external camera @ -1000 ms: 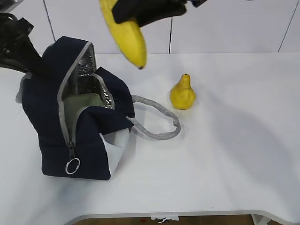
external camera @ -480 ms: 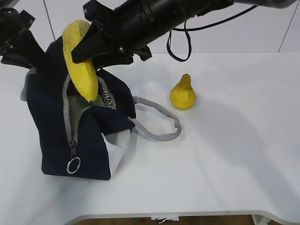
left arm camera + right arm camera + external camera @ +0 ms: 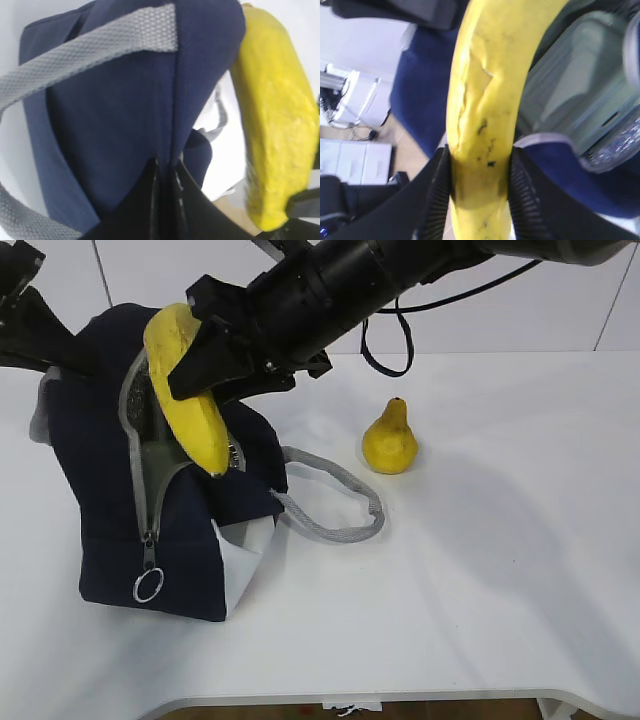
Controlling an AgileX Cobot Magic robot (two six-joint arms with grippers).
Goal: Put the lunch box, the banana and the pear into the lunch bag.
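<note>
The banana, now tip down at the bag's opening, will be put down by my right gripper inside the navy lunch bag (image 3: pixel 162 412), next to the sage-green lunch box.
The navy lunch bag (image 3: pixel 190 530) stands on the left of the table with its zipper open. The sage-green lunch box (image 3: pixel 580 85) lies inside it. My right gripper (image 3: pixel 215 350) is shut on the banana (image 3: pixel 185 390) and holds it tip down at the bag's opening. In the right wrist view the jaws (image 3: pixel 480 170) clamp the banana (image 3: pixel 485 100) from both sides. My left gripper (image 3: pixel 165 172) is shut on a fold of the bag's navy fabric (image 3: pixel 115 115) at the back top. The pear (image 3: pixel 390 440) stands upright on the table to the right of the bag.
A grey webbing handle (image 3: pixel 335 495) loops on the table between bag and pear. The zipper's ring pull (image 3: pixel 147 585) hangs at the bag's front. The table's front edge (image 3: pixel 400 698) runs along the bottom. A white wall stands behind the table.
My right arm has carried the banana left and down, from above the table to the bag's opening. The bag has shifted and tilted a little to the left.
</note>
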